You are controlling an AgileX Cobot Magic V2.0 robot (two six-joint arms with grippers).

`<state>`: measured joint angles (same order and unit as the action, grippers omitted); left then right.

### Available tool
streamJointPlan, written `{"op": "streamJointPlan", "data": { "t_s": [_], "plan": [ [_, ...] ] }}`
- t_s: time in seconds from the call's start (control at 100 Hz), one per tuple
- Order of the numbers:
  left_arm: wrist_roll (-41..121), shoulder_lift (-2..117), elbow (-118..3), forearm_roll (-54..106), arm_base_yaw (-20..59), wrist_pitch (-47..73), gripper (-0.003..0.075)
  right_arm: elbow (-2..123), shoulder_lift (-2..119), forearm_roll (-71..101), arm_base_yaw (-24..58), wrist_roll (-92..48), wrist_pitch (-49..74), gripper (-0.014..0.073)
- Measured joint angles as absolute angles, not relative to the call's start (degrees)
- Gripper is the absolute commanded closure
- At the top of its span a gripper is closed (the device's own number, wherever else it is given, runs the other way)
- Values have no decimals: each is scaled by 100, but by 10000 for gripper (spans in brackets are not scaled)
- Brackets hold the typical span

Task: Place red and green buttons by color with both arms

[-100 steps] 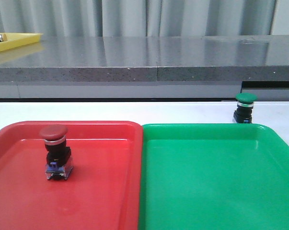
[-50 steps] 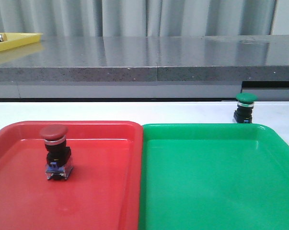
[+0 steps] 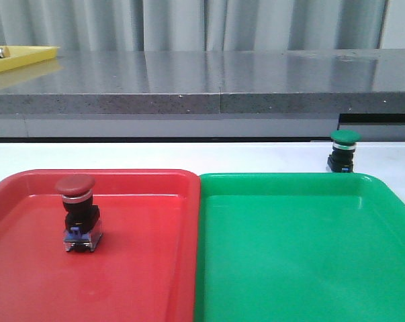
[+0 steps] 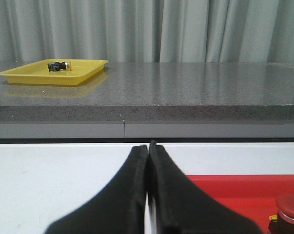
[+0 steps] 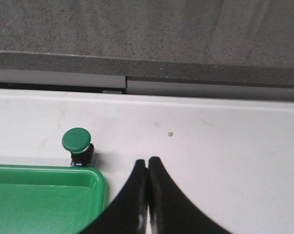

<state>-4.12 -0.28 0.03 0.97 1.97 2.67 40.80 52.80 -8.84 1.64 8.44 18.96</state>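
The green button behind the green tray is next for my right gripper, which should go there and close on the button's cap (image 3: pixel 345 137) (image 5: pixel 76 140).
The red button (image 3: pixel 78 213) stands upright inside the red tray (image 3: pixel 155 268), left of its middle; its cap also shows at the edge of the left wrist view (image 4: pixel 290 204). The green button (image 3: pixel 343 151) stands upright on the white table just behind the green tray (image 3: pixel 296 255), near its far right corner; it also shows in the right wrist view (image 5: pixel 77 145). My left gripper (image 4: pixel 147 147) is shut and empty, over the white table beside the red tray (image 4: pixel 244 192). My right gripper (image 5: pixel 147 161) is shut and empty, beside the green tray's corner (image 5: pixel 95 183). Neither gripper shows in the front view.
A grey stone counter (image 3: pixel 215 80) runs behind the white table (image 3: pixel 189 155). A yellow tray (image 4: pixel 56 71) holding a small dark object (image 4: pixel 58 65) lies on the counter at the far left. Grey curtains hang behind.
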Motion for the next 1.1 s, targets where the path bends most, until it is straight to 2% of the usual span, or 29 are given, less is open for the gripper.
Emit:
{"op": "streamJointPlan", "data": {
  "t_s": [0.28,0.38,0.47,0.62,0.69,1.1],
  "plan": [
    [-412,-28,3,97,197,267,741,5101,6632,-477,439,844,2747,653],
    [-412,-28,3,97,197,267,741,5479,7065,-473,637,844,3010,592],
    [-412,-28,3,97,197,267,741,5858,7479,-473,862,844,3248,447],
    [-412,-28,3,97,197,267,741,6478,8213,-473,1230,844,3655,76],
    [-412,-28,3,97,197,267,741,6739,8540,-473,1327,916,3841,-20],
    [-412,-28,3,97,197,267,741,8004,10077,-880,1351,2086,4627,-1]
  ]
}}
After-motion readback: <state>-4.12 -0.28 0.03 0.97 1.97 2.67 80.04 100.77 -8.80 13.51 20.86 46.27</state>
